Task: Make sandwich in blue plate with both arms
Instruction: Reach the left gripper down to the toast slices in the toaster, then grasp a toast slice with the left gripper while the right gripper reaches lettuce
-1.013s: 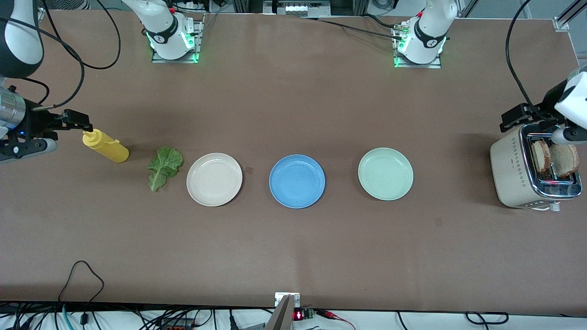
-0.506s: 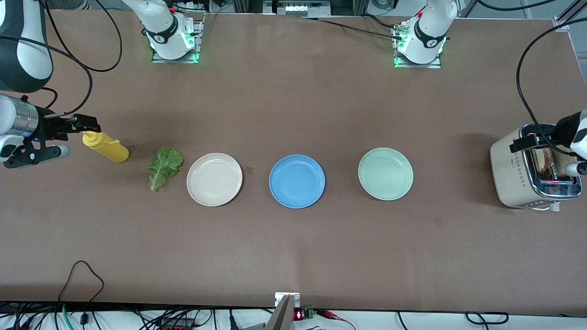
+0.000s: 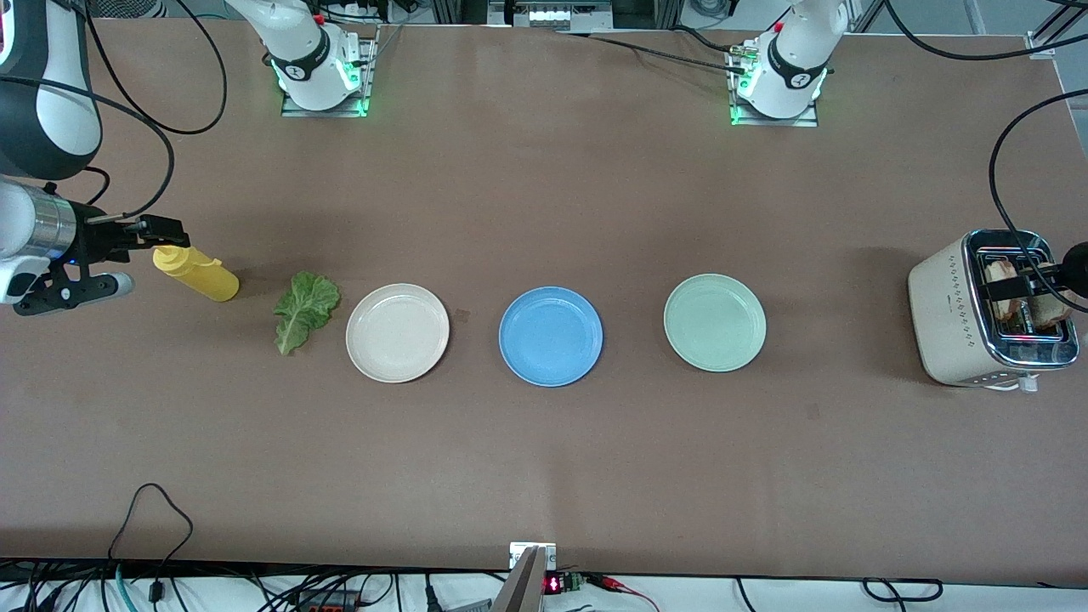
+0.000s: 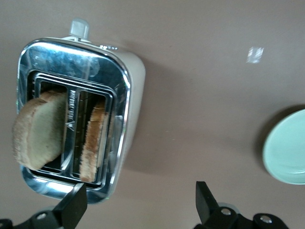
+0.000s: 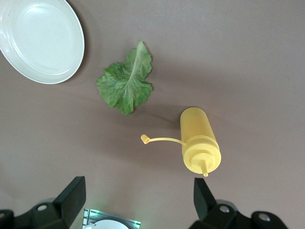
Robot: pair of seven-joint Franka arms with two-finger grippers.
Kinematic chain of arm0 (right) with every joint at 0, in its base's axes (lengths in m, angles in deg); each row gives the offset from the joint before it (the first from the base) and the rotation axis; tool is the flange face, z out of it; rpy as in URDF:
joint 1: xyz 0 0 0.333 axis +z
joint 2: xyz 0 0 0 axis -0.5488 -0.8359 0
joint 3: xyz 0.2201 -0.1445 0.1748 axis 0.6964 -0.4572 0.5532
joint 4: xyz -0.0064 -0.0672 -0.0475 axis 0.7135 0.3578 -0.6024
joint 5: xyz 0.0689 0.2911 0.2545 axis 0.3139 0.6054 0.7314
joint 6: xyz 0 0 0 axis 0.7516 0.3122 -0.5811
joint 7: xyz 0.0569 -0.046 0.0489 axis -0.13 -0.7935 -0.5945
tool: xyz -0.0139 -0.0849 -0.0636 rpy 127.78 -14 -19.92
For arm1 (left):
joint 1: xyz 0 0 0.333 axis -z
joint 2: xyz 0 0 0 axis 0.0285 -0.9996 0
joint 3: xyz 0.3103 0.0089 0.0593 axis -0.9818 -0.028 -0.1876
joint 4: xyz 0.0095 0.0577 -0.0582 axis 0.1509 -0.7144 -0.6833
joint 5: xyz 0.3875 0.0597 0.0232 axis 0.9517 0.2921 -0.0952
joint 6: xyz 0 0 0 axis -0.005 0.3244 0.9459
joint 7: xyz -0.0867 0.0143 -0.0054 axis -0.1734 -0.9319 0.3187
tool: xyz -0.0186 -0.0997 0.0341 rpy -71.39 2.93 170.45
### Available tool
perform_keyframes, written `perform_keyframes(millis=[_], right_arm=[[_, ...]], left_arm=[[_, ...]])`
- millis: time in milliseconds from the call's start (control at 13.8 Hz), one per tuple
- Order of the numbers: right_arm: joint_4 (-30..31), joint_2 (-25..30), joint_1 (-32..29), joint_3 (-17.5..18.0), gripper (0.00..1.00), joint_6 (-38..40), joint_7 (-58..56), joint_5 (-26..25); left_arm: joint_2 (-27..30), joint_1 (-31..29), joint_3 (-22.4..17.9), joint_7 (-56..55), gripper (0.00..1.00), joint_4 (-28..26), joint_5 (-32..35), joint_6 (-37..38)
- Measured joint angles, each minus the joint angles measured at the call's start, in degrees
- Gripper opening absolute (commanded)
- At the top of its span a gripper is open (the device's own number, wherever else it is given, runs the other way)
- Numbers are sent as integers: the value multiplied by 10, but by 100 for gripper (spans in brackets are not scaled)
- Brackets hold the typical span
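Note:
My left gripper is going to close on the top edge point(image 3: 1001, 276) point(image 4: 89, 167) of the bread slice in the toaster slot closer to the mint-green plate.
The blue plate point(image 3: 551, 336) sits empty at mid-table. No assembled sandwich is in view. Two toasted bread slices point(image 3: 1005, 280) stand in the toaster point(image 3: 952, 319) at the left arm's end, also seen in the left wrist view point(image 4: 35, 130). A green lettuce leaf point(image 3: 304, 310) lies on the table, also in the right wrist view point(image 5: 126, 85). My left gripper point(image 3: 1039, 276) is open and empty over the toaster point(image 4: 126, 95). My right gripper point(image 3: 168, 229) is open and empty above the cap of a yellow squeeze bottle point(image 3: 197, 272).
A beige plate point(image 3: 397, 332) lies between the lettuce and the blue plate. A mint-green plate point(image 3: 714, 322) lies between the blue plate and the toaster. The yellow bottle point(image 5: 199, 140) stands upright. Cables hang near both table ends.
The left gripper has moved from beside the toaster to over its slots. The right gripper has shifted slightly closer to the yellow bottle's cap. Plates, lettuce and bottle are unmoved.

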Motion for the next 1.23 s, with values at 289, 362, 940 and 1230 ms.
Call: perform_keyframes(millis=[289, 362, 940, 1230], right_arm=[[0, 0, 0, 0, 100, 0, 0, 0], [0, 0, 0, 0, 100, 0, 0, 0], [0, 0, 0, 0, 100, 1, 0, 0], [0, 0, 0, 0, 100, 1, 0, 0]], left_arm=[[-29, -19, 0, 62, 100, 1, 10, -10], [-36, -26, -1, 76, 100, 1, 10, -12], [-74, -42, 0, 104, 94, 1, 11, -11], [-76, -50, 0, 105, 67, 1, 11, -9]])
